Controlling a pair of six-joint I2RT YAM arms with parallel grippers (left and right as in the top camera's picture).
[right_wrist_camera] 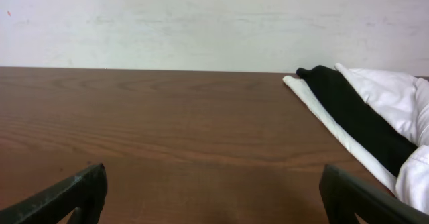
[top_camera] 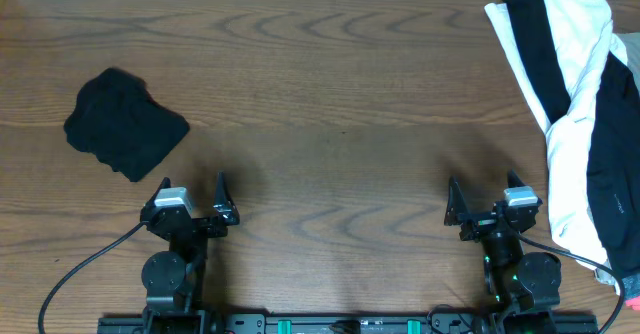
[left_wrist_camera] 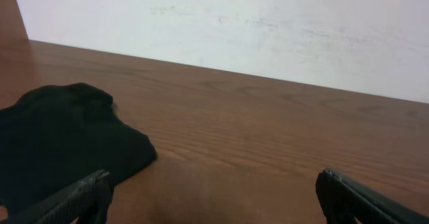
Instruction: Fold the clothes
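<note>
The near half of the white shirt [top_camera: 578, 182] is on top of the pile of clothes. My right gripper should go there next and close on it.
A heap of black and white clothes [top_camera: 580, 114] lies along the table's right side; it also shows at the right of the right wrist view as clothes [right_wrist_camera: 362, 120]. A crumpled black garment [top_camera: 125, 124] sits at the left, seen close up as the black garment [left_wrist_camera: 60, 140]. My left gripper [top_camera: 191, 196] stands open near the front edge, just right of and nearer than that garment, with nothing between its fingers [left_wrist_camera: 87, 197]. My right gripper [top_camera: 487, 198] is open too, empty, left of the heap. The print on the white shirt is not visible.
The brown wooden table [top_camera: 330, 104] stretches between the two piles. A pale wall [right_wrist_camera: 201, 23] runs behind its far edge. Black cables [top_camera: 80, 264] trail from both arm bases at the front edge.
</note>
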